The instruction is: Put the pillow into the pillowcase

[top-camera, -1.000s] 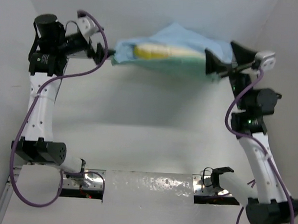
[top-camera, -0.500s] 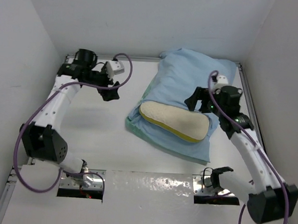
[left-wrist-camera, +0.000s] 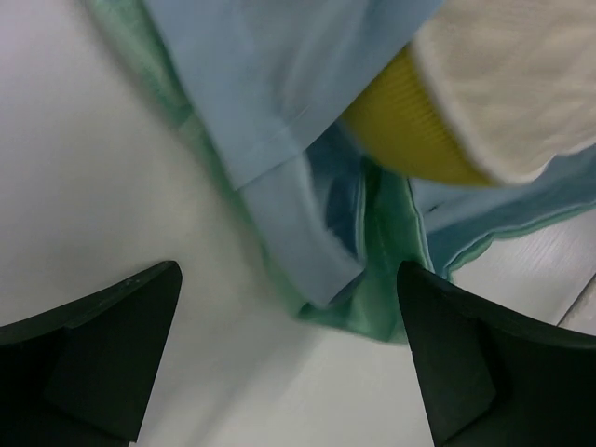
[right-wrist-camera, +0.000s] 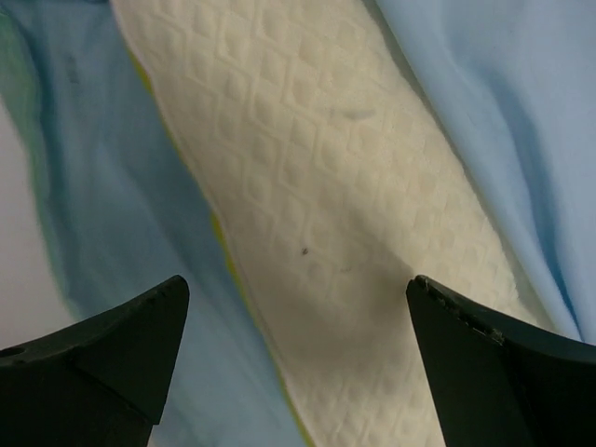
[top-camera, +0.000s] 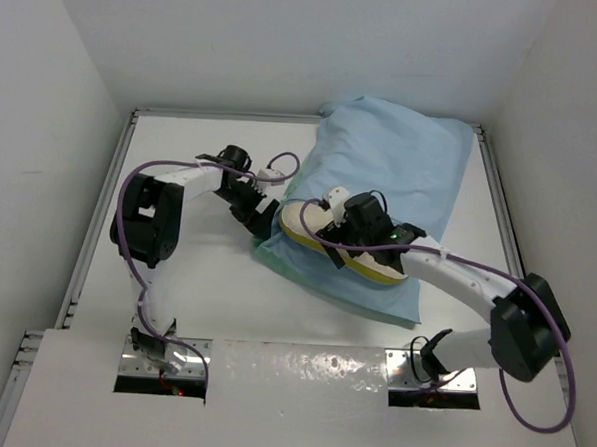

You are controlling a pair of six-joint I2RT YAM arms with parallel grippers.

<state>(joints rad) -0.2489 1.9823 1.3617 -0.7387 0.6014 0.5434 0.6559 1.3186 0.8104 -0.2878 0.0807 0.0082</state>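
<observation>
My right gripper will go to the middle of the cream pillow's exposed part (top-camera: 332, 242) (right-wrist-camera: 303, 321), between the yellow edge and the light blue pillowcase. It will close there.
The light blue pillowcase (top-camera: 403, 149) lies flat from the back right toward the table's middle, and its sea-green underside (left-wrist-camera: 386, 270) shows at the near-left mouth. Out of that mouth pokes the cream pillow (top-camera: 297, 218), quilted (right-wrist-camera: 317, 186), with a yellow edge band (left-wrist-camera: 410, 130). My left gripper (top-camera: 264, 214) (left-wrist-camera: 289, 275) is open, low over the table at the mouth's folded left corner, with nothing held. My right gripper (top-camera: 328, 240) (right-wrist-camera: 298, 279) is open too, hovering just above the exposed pillow end with its fingers astride it. The rest of the pillow is hidden inside the case.
White walls box in the table on the left, back and right. Bare white table (top-camera: 195, 278) lies left of and in front of the case. Metal mounting plates (top-camera: 301, 369) run along the near edge by the arm bases.
A second ago the case with the pillow hung lifted between both grippers at the back. It now lies on the table, released, and both arms have closed in on its open end.
</observation>
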